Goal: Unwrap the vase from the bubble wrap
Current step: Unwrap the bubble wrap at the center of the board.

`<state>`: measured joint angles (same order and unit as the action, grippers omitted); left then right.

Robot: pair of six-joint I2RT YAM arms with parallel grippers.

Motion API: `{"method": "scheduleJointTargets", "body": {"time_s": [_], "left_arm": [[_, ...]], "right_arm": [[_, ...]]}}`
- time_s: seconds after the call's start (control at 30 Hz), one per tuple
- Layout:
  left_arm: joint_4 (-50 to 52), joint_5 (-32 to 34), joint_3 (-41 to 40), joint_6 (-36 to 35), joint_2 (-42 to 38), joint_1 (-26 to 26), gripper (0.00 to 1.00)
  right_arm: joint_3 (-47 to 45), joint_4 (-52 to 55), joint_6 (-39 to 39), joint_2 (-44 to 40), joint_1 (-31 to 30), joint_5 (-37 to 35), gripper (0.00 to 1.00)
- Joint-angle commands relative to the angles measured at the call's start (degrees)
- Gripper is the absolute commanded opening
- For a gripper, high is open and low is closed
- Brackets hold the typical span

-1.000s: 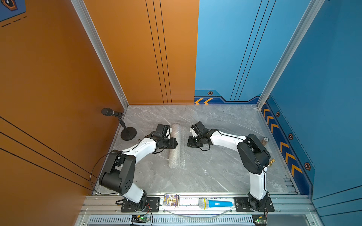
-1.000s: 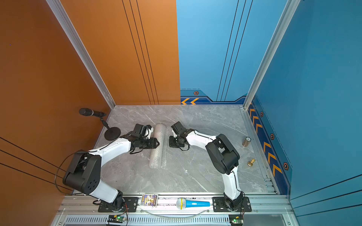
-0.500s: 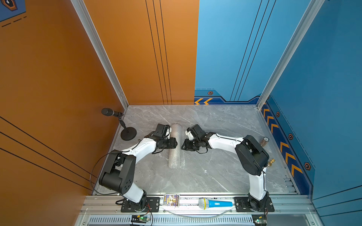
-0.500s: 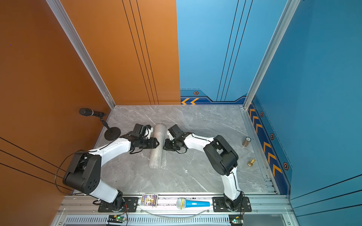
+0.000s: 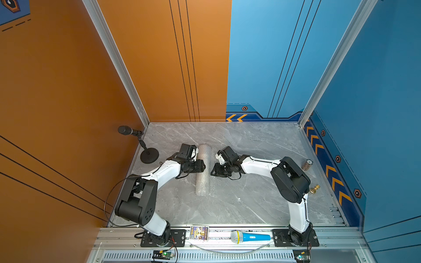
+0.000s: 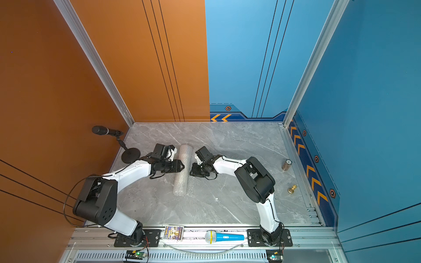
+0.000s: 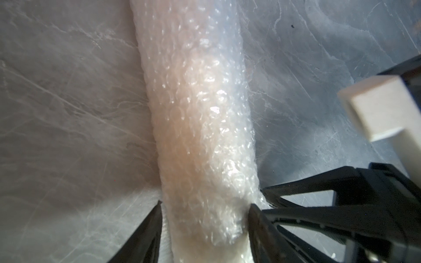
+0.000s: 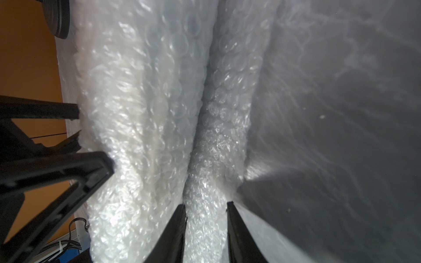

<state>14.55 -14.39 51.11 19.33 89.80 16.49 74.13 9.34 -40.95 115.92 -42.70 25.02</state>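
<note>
The fingers of my right gripper straddle the whole width of the loose bubble wrap flap beside the roll, so next I pinch only the flap's outer edge (image 8: 240, 177) and pull it away.
The bubble wrap (image 5: 202, 169) (image 6: 183, 169) lies as a long roll in the middle of the marble table in both top views. The vase is hidden inside it. My left gripper (image 5: 204, 167) (image 7: 205, 205) is shut across the roll (image 7: 196, 113) from its left side, a finger pressed on each flank. My right gripper (image 5: 212, 172) (image 8: 205, 202) stands low on the roll's right side, open. Its two fingers straddle the loose edge flap (image 8: 227, 102) that lies flat beside the roll (image 8: 141, 113). The flap fills the gap between them.
A black microphone stand (image 5: 149, 156) is at the table's left edge. A small brown jar (image 5: 306, 164) and a brass piece (image 5: 314, 189) sit near the right wall. On the front rail lie a blue toy microphone (image 5: 250, 236) and a small card box (image 5: 199, 232).
My right gripper has slid left up to the roll's loose edge and its fingers have spread wider. The left gripper and the roll have stayed put.
</note>
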Motion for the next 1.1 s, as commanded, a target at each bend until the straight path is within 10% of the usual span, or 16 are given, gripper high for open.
{"method": "scheduleJointTargets", "body": {"time_s": [0.0, 1.07], "left_arm": [[6.3, 4.7, -1.3, -1.6, 3.0, -1.6, 0.6], [5.2, 3.8, -2.8, -1.8, 3.5, -3.8, 0.6]], "right_arm": [[-1.7, 0.2, -0.3, -2.6, 0.1, -1.6, 0.33], [3.7, -5.2, -4.4, 5.1, 2.1, -2.3, 0.36]]}}
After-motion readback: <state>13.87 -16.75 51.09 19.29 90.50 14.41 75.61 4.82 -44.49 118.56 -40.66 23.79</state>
